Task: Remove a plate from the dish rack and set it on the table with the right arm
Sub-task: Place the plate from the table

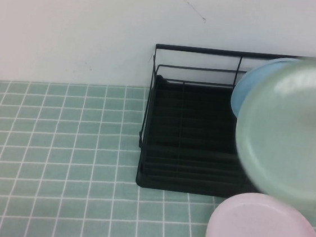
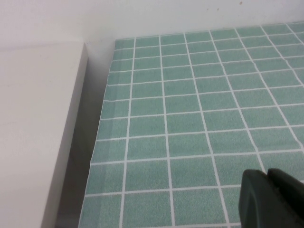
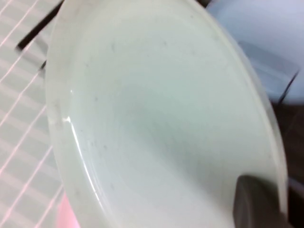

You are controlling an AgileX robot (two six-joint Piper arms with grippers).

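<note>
I will use my right gripper to set the pale mint-green plate down on top of the pale pink plate.
The pale mint-green plate (image 1: 292,130) hangs tilted in the air over the right end of the black wire dish rack (image 1: 188,150), its face turned toward the high camera. In the right wrist view the plate (image 3: 156,118) fills the picture. My right gripper (image 3: 273,202) is shut on its rim, with one dark finger (image 3: 256,206) lying on the plate's inner face. The right arm does not show in the high view. My left gripper (image 2: 266,183) is shut and empty, low over the tiled table (image 2: 190,118) near its left edge.
A light blue plate (image 1: 244,93) stands in the rack behind the held plate. A pale pink plate (image 1: 264,234) lies flat on the table in front of the rack's right end. The tiled table (image 1: 57,159) stretches left of the rack. A white wall stands behind.
</note>
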